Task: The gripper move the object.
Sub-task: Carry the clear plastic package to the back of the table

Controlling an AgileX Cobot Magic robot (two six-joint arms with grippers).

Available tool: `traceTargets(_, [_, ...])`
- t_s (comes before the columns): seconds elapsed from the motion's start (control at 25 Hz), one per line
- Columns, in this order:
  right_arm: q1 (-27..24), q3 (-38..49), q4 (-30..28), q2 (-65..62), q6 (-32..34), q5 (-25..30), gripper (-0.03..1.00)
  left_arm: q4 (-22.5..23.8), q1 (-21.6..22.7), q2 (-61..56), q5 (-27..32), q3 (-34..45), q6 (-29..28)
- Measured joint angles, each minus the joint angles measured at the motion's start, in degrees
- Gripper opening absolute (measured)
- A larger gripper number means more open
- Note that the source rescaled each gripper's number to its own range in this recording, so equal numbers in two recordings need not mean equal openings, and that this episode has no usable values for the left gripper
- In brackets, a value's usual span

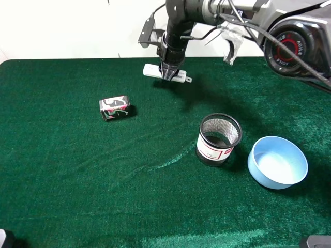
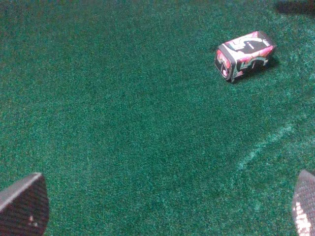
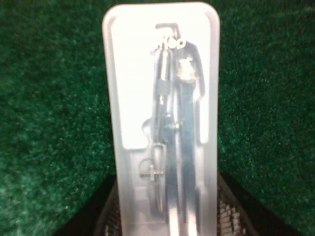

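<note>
My right gripper needs to set the object down on the green cloth [image 1: 165, 85], at a spot that is just short of the far edge of the table.
The object [image 1: 155, 71] is a slim flat white plastic case with rounded ends and a small loop tab, held near the table's far edge. In the right wrist view the object [image 3: 128, 98] is translucent, with a metal tool inside. My right gripper [image 1: 170, 75] reaches straight down onto its middle. Its dark fingers [image 3: 106, 216] press against both long sides, so it is shut on the object. I cannot tell whether the object is lifted off the cloth. My left gripper [image 2: 165, 206] is open and empty over bare cloth, out of the high view.
A small black-pink-white printed box [image 1: 114, 107] lies left of centre and shows in the left wrist view [image 2: 244, 54]. A black mesh cup [image 1: 219, 138] stands right of centre, with a light blue bowl [image 1: 277, 161] beside it. The table is covered in green cloth [image 1: 77, 181].
</note>
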Motion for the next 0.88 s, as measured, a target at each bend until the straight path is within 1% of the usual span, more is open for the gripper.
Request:
traceTargets(0.44, [0.0,0.0,0.1,3.8,0.0,-1.6,0.00,0.0,0.0,0.0,0.0,0.0,0.0])
traceTargets(0.88, [0.0,0.0,0.6,3.9,0.0,-1.7,0.00,0.0,0.0,0.0,0.1,0.0,0.0])
